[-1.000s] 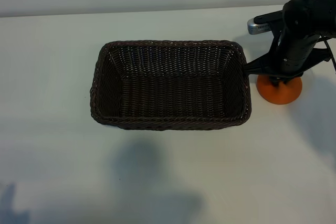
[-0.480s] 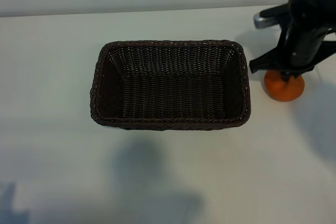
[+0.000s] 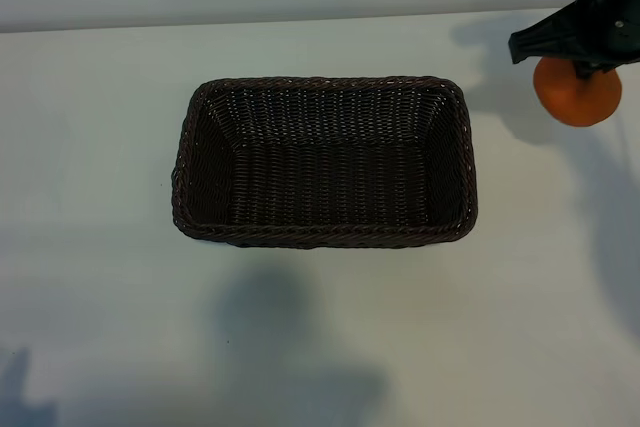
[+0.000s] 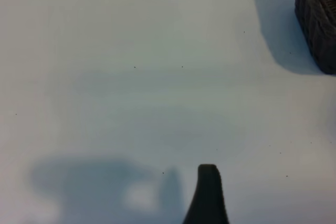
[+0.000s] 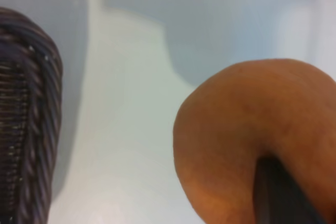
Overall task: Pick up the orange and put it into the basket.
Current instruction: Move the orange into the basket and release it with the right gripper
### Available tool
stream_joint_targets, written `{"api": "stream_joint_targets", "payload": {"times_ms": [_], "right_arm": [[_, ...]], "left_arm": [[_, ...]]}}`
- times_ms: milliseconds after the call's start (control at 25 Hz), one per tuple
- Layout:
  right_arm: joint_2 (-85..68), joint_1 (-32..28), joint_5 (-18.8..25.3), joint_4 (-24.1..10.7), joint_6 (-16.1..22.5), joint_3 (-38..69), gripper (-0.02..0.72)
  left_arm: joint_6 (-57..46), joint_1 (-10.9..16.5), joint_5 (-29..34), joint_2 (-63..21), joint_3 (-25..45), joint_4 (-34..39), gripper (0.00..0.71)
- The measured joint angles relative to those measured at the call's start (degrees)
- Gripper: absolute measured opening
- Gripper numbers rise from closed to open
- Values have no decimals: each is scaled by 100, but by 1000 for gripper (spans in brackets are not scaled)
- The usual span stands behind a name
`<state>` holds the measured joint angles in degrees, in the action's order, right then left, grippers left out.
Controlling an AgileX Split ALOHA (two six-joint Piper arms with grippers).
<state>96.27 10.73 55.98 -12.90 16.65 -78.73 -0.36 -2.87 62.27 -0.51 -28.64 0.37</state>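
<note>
My right gripper will let go of the orange on the basket's woven bottom beside its near side [image 3: 370, 190], just off the middle.
The orange [image 3: 578, 97] hangs above the table at the far right, off the surface, and casts a shadow beside the basket. My right gripper [image 3: 582, 71] is shut on it from above; one dark finger [image 5: 278, 195] presses into the fruit [image 5: 236, 145]. The dark brown woven basket [image 3: 470, 162] stands empty mid-table, to the left of the orange, and its braided rim [image 5: 31, 93] shows in the right wrist view. Of my left gripper only one dark fingertip [image 4: 208, 192] shows, over bare table, open and holding nothing, with a corner of the basket [image 4: 317, 19] far off.
The white table [image 3: 100, 147] spreads wide round the basket on all sides. A pale wall runs along the table's far edge [image 3: 250, 22]. Arm shadows lie on the near part of the table [image 3: 290, 347].
My right gripper has lifted the orange off the table and carried it up and toward the far right. The basket has not moved.
</note>
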Motion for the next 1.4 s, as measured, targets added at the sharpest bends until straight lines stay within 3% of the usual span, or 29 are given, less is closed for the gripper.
{"api": "stream_joint_targets", "payload": {"times_ms": [280,520,680,1000,1240,1400], "right_arm": [[-218,342,393,246,-282,-157,94],[-233,1463,490,574,-326,-405,94],[-178,1959,290,696,-333,-538,94],[541,2035,12,714,-415,-909,94],[1287,2036,-181,1014,-677,-917,94],[1729,2068,-313,1031,-754,-917,94]], "left_arm": [[0,0,0,0,0,0,592],[0,0,0,0,0,0,592],[0,0,0,0,0,0,592],[0,0,0,0,0,0,592],[1,0,0,0,0,0,592],[1,0,0,0,0,0,592]]}}
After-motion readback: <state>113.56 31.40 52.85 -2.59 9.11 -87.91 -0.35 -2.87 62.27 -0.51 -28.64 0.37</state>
